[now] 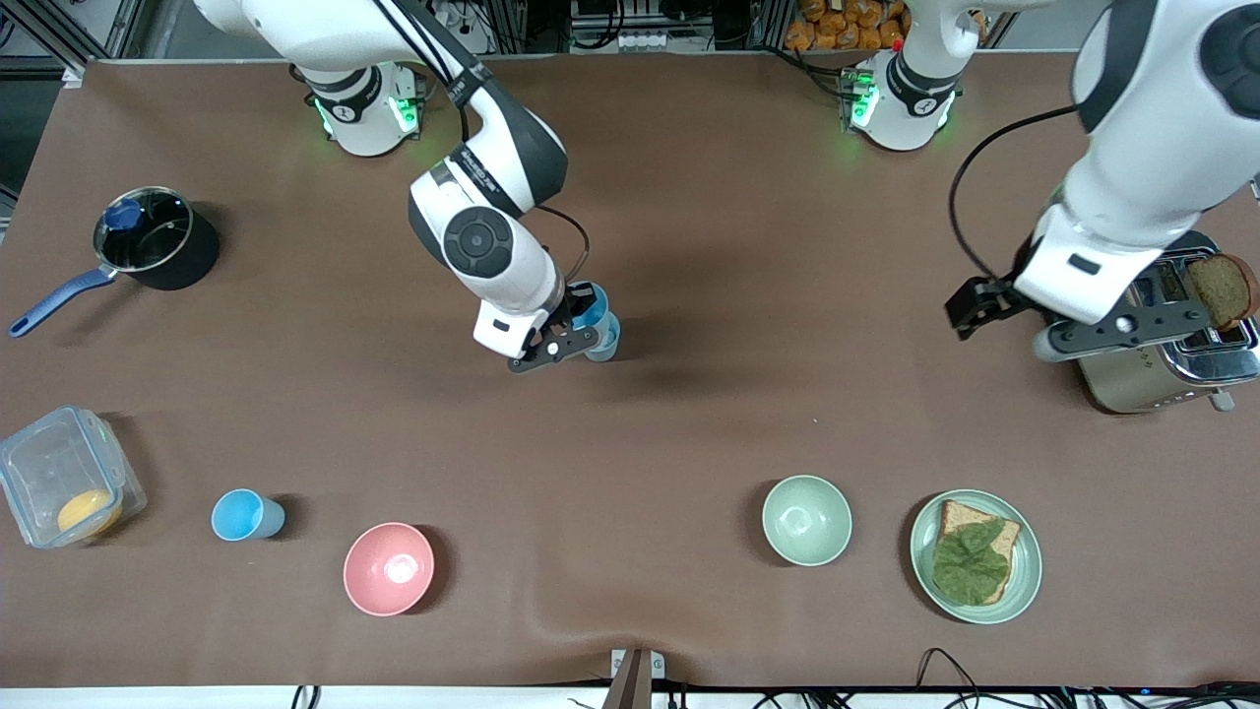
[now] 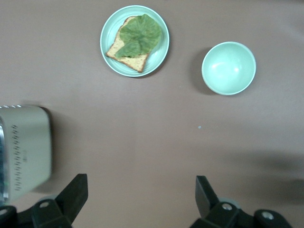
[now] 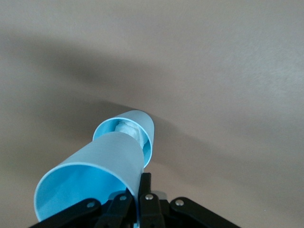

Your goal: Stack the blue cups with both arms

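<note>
I will let go of the light-blue cup with my right gripper inside the second blue cup (image 1: pixel 598 320) (image 3: pixel 126 134) that stands at the middle of the table.
My right gripper (image 1: pixel 563 337) is shut on the rim of a light-blue cup (image 1: pixel 590 304), one finger inside and one outside. In the right wrist view this gripper (image 3: pixel 137 187) holds the cup (image 3: pixel 90 175) tilted, its base at the mouth of a second blue cup (image 3: pixel 145 127). That cup (image 1: pixel 606 341) stands at the table's middle with something white inside. A third blue cup (image 1: pixel 246 515) stands near the front camera, toward the right arm's end. My left gripper (image 1: pixel 1122 333) waits open and empty (image 2: pixel 140 190) above bare table beside the toaster.
A pink bowl (image 1: pixel 388 568) stands beside the third cup. A pale green bowl (image 1: pixel 806 520), a plate (image 1: pixel 926 551) with bread and lettuce and a toaster (image 1: pixel 1162 374) are toward the left arm's end. A black pot (image 1: pixel 157 241) and a clear box (image 1: pixel 59 487) are at the right arm's end.
</note>
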{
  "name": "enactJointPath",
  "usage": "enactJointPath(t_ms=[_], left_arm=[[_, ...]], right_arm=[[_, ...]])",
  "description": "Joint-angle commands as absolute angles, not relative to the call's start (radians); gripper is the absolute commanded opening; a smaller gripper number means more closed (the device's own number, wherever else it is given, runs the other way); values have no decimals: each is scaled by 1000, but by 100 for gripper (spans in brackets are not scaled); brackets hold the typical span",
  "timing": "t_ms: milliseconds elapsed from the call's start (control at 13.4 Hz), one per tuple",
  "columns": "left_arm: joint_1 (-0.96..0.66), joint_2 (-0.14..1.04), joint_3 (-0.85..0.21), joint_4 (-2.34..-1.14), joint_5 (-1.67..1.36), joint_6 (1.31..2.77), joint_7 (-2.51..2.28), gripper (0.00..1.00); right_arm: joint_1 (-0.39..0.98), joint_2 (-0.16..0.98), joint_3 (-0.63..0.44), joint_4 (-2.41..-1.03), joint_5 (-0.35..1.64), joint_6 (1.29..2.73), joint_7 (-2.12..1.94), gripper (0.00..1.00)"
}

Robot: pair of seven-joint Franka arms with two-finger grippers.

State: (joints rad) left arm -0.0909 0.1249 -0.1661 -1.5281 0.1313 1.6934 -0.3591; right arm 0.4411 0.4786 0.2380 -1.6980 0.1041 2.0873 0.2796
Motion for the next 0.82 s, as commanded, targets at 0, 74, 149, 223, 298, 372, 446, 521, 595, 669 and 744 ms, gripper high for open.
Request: enactJointPath(t_ms=[0, 74, 149, 223, 298, 372, 446, 521, 595, 669, 744], left_arm=[[-64, 69, -138, -1563, 88, 1666, -256, 100], [-58, 64, -135, -1566, 78, 1660, -244, 100], [-39, 58, -137, -1572, 72, 1660, -233, 100], [-32, 55, -137, -1574, 58, 1660, -233, 100], [-29, 60, -140, -1574, 52, 1660, -245, 100], [-29, 64, -141, -1574, 51, 1661, -248, 100], [-32, 66, -144, -1574, 51, 1661, -252, 100], [-34, 64, -146, -1572, 52, 1661, -252, 100], [-32, 63, -146, -1571, 51, 1661, -245, 100], [-31, 60, -146, -1572, 52, 1660, -238, 100], [-31, 58, -146, -1572, 52, 1660, -236, 100]], right_arm=[[480, 497, 229, -1701, 101, 2112, 330, 0], [486, 502, 229, -1701, 101, 2118, 333, 0], [488, 506, 229, -1701, 101, 2120, 333, 0], [491, 509, 227, -1701, 91, 2120, 333, 0], [491, 508, 227, -1701, 75, 2118, 333, 0], [489, 508, 227, -1701, 71, 2117, 333, 0], [486, 509, 226, -1701, 69, 2117, 333, 0], [482, 508, 225, -1701, 64, 2117, 333, 0], [480, 508, 225, -1701, 46, 2117, 333, 0], [477, 508, 225, -1701, 29, 2117, 333, 0], [476, 508, 225, -1701, 26, 2117, 331, 0]])
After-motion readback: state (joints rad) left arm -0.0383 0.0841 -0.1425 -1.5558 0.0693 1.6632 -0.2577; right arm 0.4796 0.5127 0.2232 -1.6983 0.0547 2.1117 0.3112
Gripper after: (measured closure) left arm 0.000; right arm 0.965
